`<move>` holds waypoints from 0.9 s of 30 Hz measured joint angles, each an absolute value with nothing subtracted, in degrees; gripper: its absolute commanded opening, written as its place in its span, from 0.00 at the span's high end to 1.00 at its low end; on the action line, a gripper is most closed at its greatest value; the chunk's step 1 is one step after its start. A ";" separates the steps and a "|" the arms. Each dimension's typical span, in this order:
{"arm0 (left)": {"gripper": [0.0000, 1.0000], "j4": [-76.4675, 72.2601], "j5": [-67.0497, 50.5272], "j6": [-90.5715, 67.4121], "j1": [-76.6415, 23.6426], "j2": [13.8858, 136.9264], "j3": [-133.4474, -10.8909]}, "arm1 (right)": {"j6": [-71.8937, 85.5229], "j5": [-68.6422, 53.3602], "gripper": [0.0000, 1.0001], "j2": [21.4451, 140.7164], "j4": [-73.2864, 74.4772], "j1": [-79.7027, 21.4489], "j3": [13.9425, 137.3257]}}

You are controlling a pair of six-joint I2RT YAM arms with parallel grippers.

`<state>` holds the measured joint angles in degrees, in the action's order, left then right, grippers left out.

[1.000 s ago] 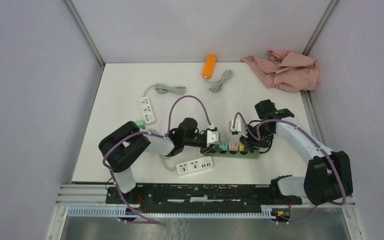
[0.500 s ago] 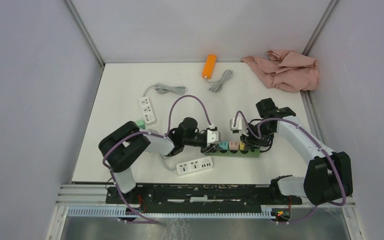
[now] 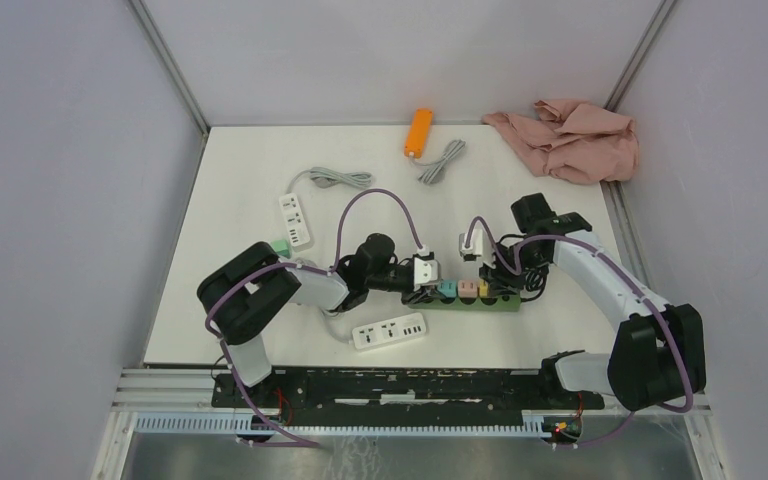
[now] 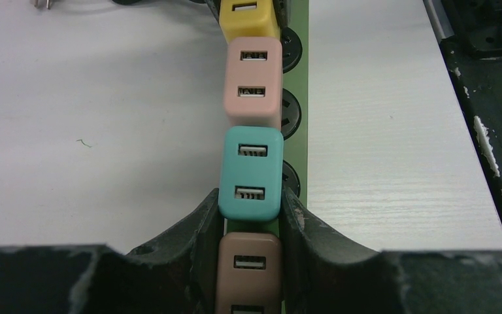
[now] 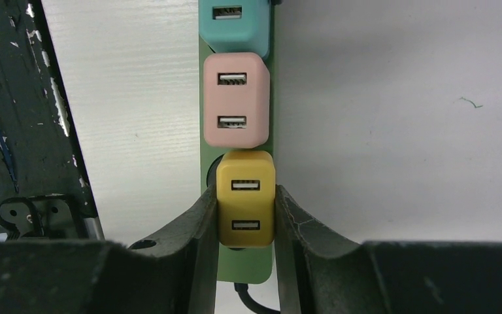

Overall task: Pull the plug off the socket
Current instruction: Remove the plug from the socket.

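Note:
The robot's left gripper pinches only the teal plug's end next to the brown plug, so it should open and close around the teal plug's middle (image 4: 252,173) before it pulls.
A green power strip (image 3: 501,305) lies at the table's front middle with brown, teal, pink and yellow USB plugs in a row. In the left wrist view my left gripper (image 4: 250,196) is shut on the brown plug (image 4: 248,271), and its tips also press the near end of the teal plug (image 4: 250,167). The pink plug (image 4: 253,82) sits beyond. In the right wrist view my right gripper (image 5: 245,191) is shut on the yellow plug (image 5: 246,199) at the strip's cable end (image 5: 242,265). The yellow plug sits slightly off line with the pink plug (image 5: 236,98). Both grippers (image 3: 426,284) (image 3: 485,280) meet over the strip.
A white power strip (image 3: 390,331) lies just in front of the green one. Another white strip (image 3: 295,218) with a grey cable lies at the left. An orange strip (image 3: 418,131) and a pink cloth (image 3: 570,138) are at the back. A black rail (image 3: 400,385) runs along the near edge.
The green strip and both grippers have shifted slightly toward the back of the table. Both grips look the same.

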<state>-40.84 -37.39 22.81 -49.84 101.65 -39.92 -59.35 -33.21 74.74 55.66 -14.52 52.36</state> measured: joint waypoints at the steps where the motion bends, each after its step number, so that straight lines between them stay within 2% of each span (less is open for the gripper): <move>1: 0.97 -40.84 -37.43 22.81 -49.84 101.65 -39.92 | -60.29 -33.65 1.00 74.74 55.96 -14.41 52.36; 6: 0.97 -40.36 -37.69 22.79 -49.84 101.65 -39.92 | -62.54 -34.59 1.00 75.59 56.16 -15.22 52.25; 10: 0.97 -38.74 -37.87 22.81 -49.21 101.65 -39.92 | -57.01 -31.90 1.00 77.54 51.53 -17.93 51.18; 12: 0.94 -38.22 -37.58 22.81 -48.99 101.65 -39.94 | -54.19 -30.39 1.00 77.97 49.52 -18.72 50.65; 13: 0.84 -38.13 -37.50 22.81 -48.99 101.65 -39.94 | -53.32 -29.91 1.00 78.06 49.06 -18.96 50.59; 16: 0.45 -37.74 -37.23 22.81 -48.99 101.65 -40.05 | -52.66 -29.56 1.00 78.17 48.14 -19.27 50.02; 17: 0.36 -37.74 -37.10 22.79 -48.99 101.65 -40.03 | -52.64 -29.76 1.00 78.19 47.75 -19.29 49.71; 19: 0.26 -38.76 -36.42 22.55 -49.12 101.69 -39.66 | -52.01 -30.94 1.00 78.41 47.05 -19.49 49.36; 23: 0.24 -44.31 -36.21 20.36 -49.21 101.82 -36.97 | -49.84 -32.53 1.00 79.37 45.54 -21.47 49.28; 27: 0.28 -48.45 -36.75 18.13 -49.12 103.04 -36.34 | -48.75 -32.64 1.00 79.79 44.53 -22.11 49.25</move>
<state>-48.45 -36.75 18.13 -49.12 103.04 -36.34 -48.75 -32.64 79.79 44.53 -22.11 49.25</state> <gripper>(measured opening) 0.745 0.359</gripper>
